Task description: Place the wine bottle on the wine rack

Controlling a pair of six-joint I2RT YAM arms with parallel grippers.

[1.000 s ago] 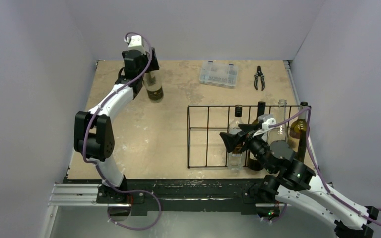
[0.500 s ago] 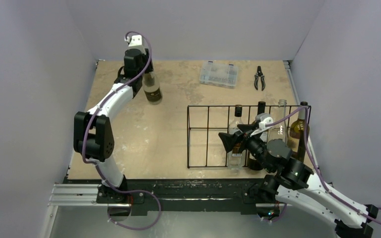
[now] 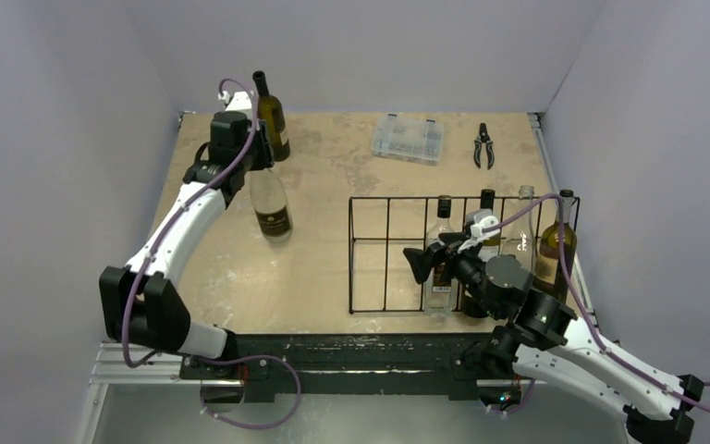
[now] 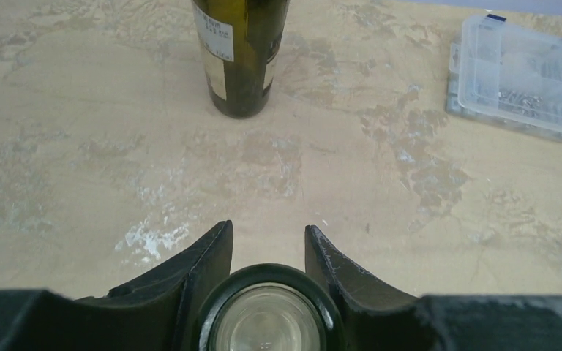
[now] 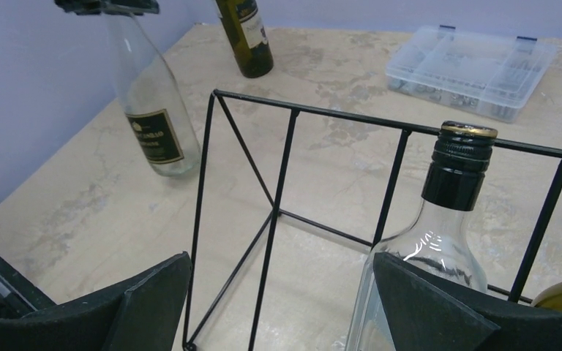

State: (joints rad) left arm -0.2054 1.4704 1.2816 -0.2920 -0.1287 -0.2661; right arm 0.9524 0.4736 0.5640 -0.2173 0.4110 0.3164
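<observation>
Next, I pass the clear wine bottle from my left gripper into my right gripper, letting go of it beside the wine rack's empty end [image 3: 307, 235].
My left gripper [image 3: 253, 159] is shut on the neck of a clear wine bottle [image 3: 271, 209] with a dark label, left of the wine rack [image 3: 367, 242]. In the left wrist view the bottle's mouth [image 4: 267, 318] sits between the closed jaws of the left gripper [image 4: 268, 228]. The right wrist view shows this bottle [image 5: 152, 121] slightly tilted beyond the rack's [image 5: 285, 168] left end. I cannot tell whether its base touches the table. My right gripper [image 3: 418, 265] stands open over the rack's middle, holding nothing, beside a clear racked bottle [image 5: 439, 234].
A dark green bottle [image 3: 272, 118] stands at the back left, and also shows in the left wrist view [image 4: 240, 58]. Several bottles fill the rack's right slots [image 3: 522, 227]. A clear plastic compartment box [image 3: 408, 138] and black pliers [image 3: 484, 145] lie at the back.
My left gripper has shut on the clear bottle's neck and carried it from the back left toward the near side. The dark green bottle behind it is now uncovered. The right arm barely moved.
</observation>
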